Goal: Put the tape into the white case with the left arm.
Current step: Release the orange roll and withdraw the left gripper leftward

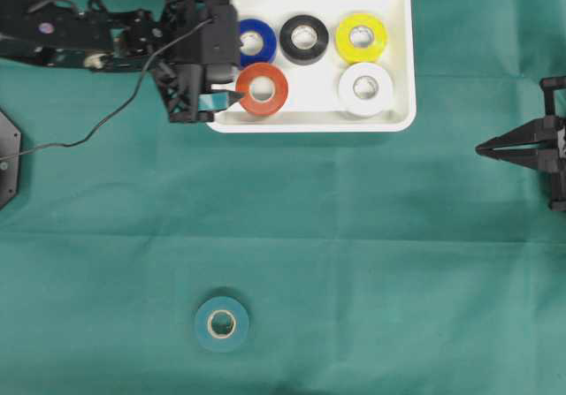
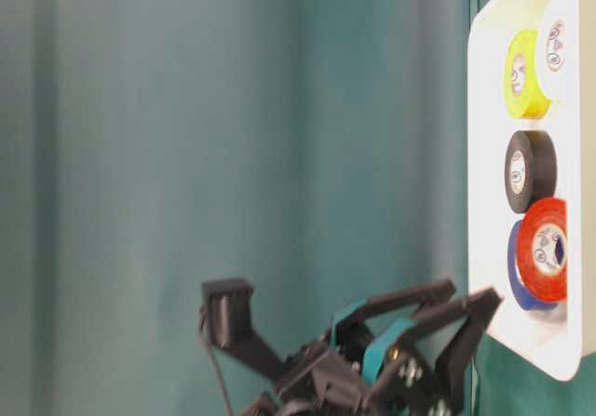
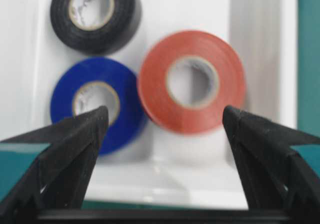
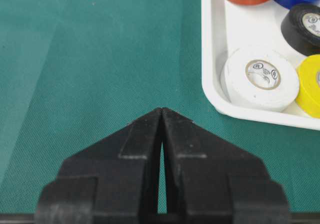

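Observation:
Next, my left gripper will go to the lone teal tape and close on the tape's side (image 1: pixel 222 304) facing the white case, one finger inside its hole.
The white case (image 1: pixel 309 123) lies at the top of the green cloth. A red tape (image 1: pixel 281 89) lies tilted in its near-left corner, leaning on a blue tape (image 1: pixel 266 34). My left gripper (image 1: pixel 232 77) hovers at the case's left rim, open. In the left wrist view its fingertips (image 3: pixel 95 121) stand wide apart, with the red tape (image 3: pixel 155 91) just beyond the gap and touching neither. A teal tape (image 1: pixel 205 324) lies alone on the cloth at lower left. My right gripper (image 1: pixel 482 149) rests at the right edge, shut and empty.
Black (image 1: pixel 286 40), yellow (image 1: pixel 343 37) and white (image 1: pixel 347 90) tapes also lie in the case. A black mount (image 1: pixel 7 156) sits at the left edge. A thin cable (image 1: pixel 133 99) trails from the left arm over the cloth.

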Controlling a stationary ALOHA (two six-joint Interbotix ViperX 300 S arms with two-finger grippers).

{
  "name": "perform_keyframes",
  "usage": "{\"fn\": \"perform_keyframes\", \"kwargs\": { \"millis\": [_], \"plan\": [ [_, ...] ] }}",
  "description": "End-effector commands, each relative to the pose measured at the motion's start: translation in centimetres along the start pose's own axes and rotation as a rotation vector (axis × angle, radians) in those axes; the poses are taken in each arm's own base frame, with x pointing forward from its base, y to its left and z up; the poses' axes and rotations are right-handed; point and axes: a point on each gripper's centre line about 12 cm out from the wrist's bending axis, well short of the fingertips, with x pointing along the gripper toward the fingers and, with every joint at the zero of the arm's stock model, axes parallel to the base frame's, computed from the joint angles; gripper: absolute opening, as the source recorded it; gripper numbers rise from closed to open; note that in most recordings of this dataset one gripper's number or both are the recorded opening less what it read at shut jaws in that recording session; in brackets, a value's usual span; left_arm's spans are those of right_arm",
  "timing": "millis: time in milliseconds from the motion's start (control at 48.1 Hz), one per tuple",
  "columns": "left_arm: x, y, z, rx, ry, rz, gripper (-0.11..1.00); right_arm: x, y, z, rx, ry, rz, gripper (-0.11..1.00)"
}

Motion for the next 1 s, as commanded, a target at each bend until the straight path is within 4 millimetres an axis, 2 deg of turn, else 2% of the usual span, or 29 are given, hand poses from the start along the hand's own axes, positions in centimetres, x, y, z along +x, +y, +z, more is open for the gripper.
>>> {"fn": "perform_keyframes", "kwargs": {
  "millis": [0, 499, 976],
  "plan": [
    [-2.1, -0.6, 0.9, 0.004, -0.055, -0.001, 0.97, 0.0, 0.0, 0.6, 0.002, -0.018, -0.001, -0.09],
    [-8.1, -7.0, -2.5, 0.028, -0.095, -0.138, 0.97, 0.0, 0.0, 0.6, 0.002, -0.02, -0.001, -0.09],
    [-12.7, -8.6, -5.9, 0.027, -0.195, -0.18, 0.97, 0.0, 0.0, 0.5, 0.0, -0.018, 0.0, -0.09]
  ]
}}
